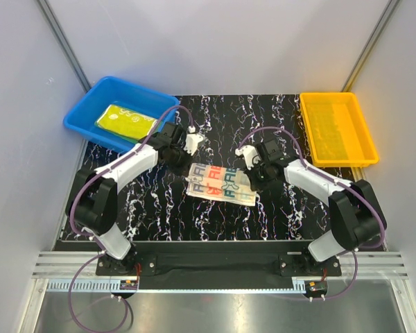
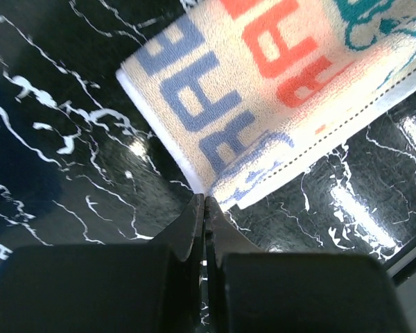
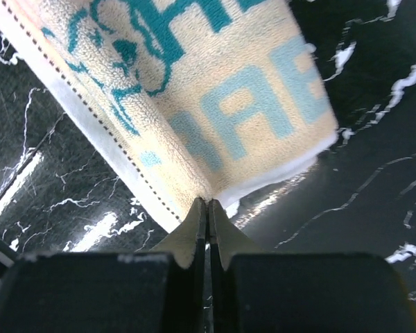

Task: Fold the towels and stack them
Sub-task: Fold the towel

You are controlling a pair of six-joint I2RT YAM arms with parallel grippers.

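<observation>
The white hem sticks out past the lettered towel's bunched upper layer, so my left gripper should open, retake the layer's near corner (image 2: 219, 191) and pull it straight.
The lettered towel (image 1: 220, 182) lies folded into a small rectangle at the table's middle, showing navy, red and teal letters. My left gripper (image 1: 189, 165) is at its near left corner. In the left wrist view the jaws are shut, with the tips (image 2: 205, 198) meeting that corner of the towel (image 2: 277, 90). My right gripper (image 1: 254, 183) is at the towel's right end. There the cloth (image 3: 194, 104) creases into the shut tips (image 3: 209, 202). A yellow towel (image 1: 125, 121) lies in the blue bin.
The blue bin (image 1: 145, 90) stands at the back left, partly off the black marbled tabletop (image 1: 215, 118). An orange bin (image 1: 306, 125) stands at the back right. Grey walls close in both sides.
</observation>
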